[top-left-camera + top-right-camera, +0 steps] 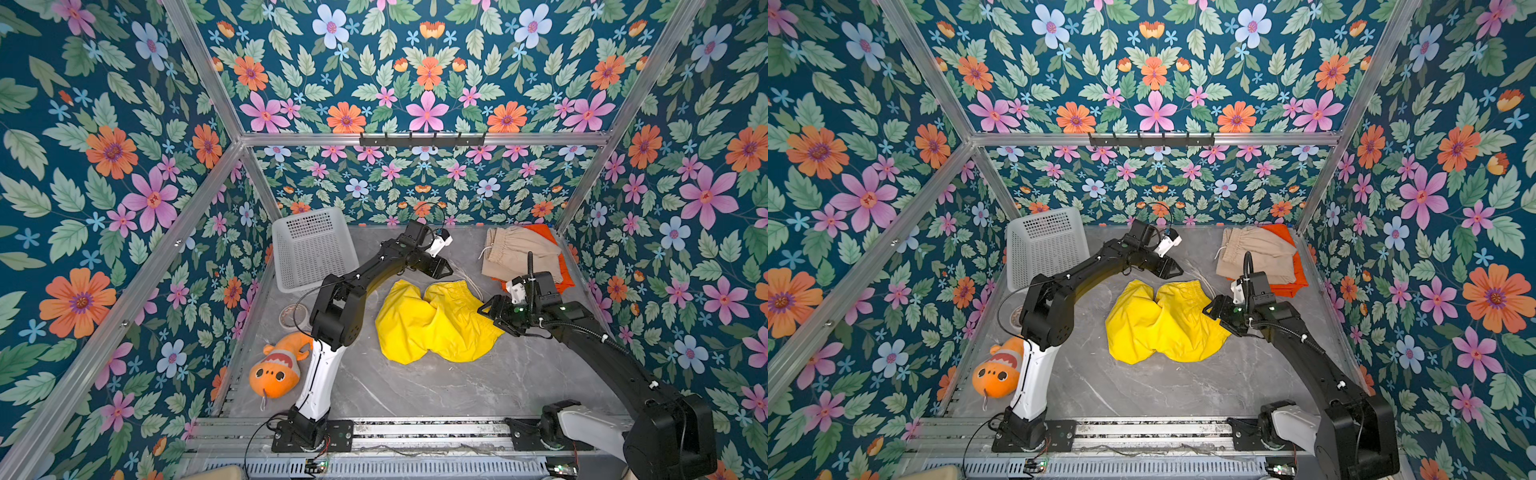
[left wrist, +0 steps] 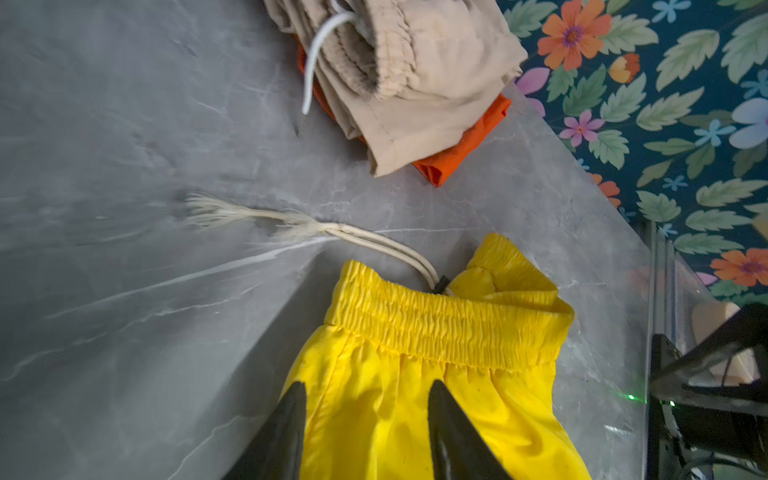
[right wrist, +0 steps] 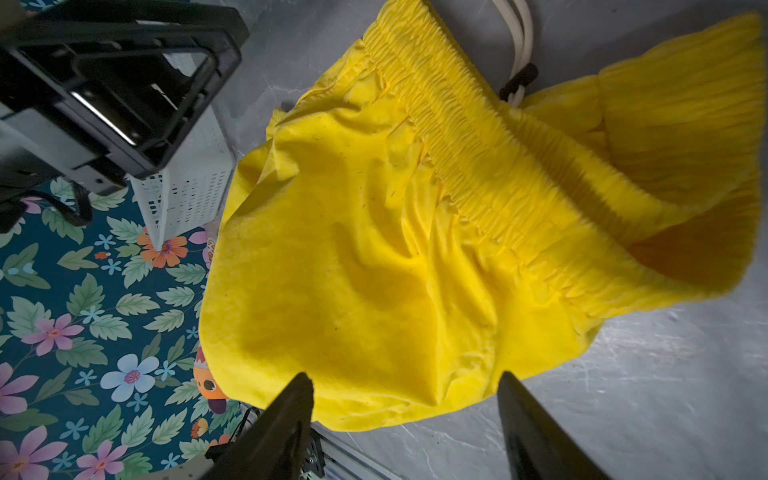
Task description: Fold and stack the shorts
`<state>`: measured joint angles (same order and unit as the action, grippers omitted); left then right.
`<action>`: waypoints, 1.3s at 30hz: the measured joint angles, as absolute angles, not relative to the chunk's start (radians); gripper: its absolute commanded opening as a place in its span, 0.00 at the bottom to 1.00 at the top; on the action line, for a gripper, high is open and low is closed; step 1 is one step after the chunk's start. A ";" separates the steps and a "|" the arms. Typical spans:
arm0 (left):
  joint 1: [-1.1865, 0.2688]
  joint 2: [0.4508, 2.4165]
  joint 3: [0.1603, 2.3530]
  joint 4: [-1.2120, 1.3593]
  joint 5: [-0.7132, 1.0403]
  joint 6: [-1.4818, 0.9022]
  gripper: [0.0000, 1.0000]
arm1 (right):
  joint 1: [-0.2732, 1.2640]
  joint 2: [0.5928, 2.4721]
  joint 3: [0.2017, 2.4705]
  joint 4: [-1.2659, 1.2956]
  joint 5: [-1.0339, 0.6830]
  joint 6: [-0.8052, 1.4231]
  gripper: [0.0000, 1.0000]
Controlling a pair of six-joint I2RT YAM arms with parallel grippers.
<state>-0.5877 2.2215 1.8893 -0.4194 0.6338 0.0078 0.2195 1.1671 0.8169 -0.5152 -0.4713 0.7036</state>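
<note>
The yellow shorts are crumpled, with the end of their waistband folded over, so my left gripper should pinch the waistband (image 2: 432,326) and hand it to my right gripper.
The yellow shorts (image 1: 432,324) lie crumpled in the middle of the grey table, waistband (image 2: 449,324) toward the back. Their cream drawstring (image 2: 291,220) trails onto the table. My left gripper (image 2: 368,386) is open above the cloth just short of the waistband, nothing pinched between its fingers; in a top view the left gripper (image 1: 448,269) sits at the shorts' far edge. My right gripper (image 3: 404,377) is open over the shorts' right hem, also seen as the right gripper (image 1: 487,309). Beige shorts (image 1: 519,253) lie folded on the orange shorts (image 1: 563,272) at the back right.
A white perforated basket (image 1: 311,249) stands at the back left. An orange plush fish (image 1: 276,368) lies at the front left beside the left arm's base, with a tape roll (image 1: 293,316) behind it. Floral walls close in on three sides.
</note>
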 measured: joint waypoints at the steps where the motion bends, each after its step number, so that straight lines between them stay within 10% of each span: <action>1: -0.583 2.223 1.893 -0.424 0.626 0.007 0.66 | 0.220 1.174 0.815 -0.511 -0.474 0.704 0.70; 21: -0.615 2.452 2.070 -0.685 0.659 -0.044 0.74 | 0.220 1.219 0.809 -0.494 -0.517 0.706 0.70; 33: -0.633 2.313 1.958 -0.603 0.693 -0.032 0.02 | 0.215 1.213 0.794 -0.482 -0.493 0.730 0.70; 39: -0.633 2.045 1.820 -0.457 0.618 -0.001 0.00 | 0.160 1.165 0.810 -0.417 -0.525 0.798 0.72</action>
<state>-0.6327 2.0449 1.8202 -0.4568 0.6182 -0.0006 0.1600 1.1652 0.8097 -0.4171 -0.5247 0.7979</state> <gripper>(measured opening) 0.065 0.715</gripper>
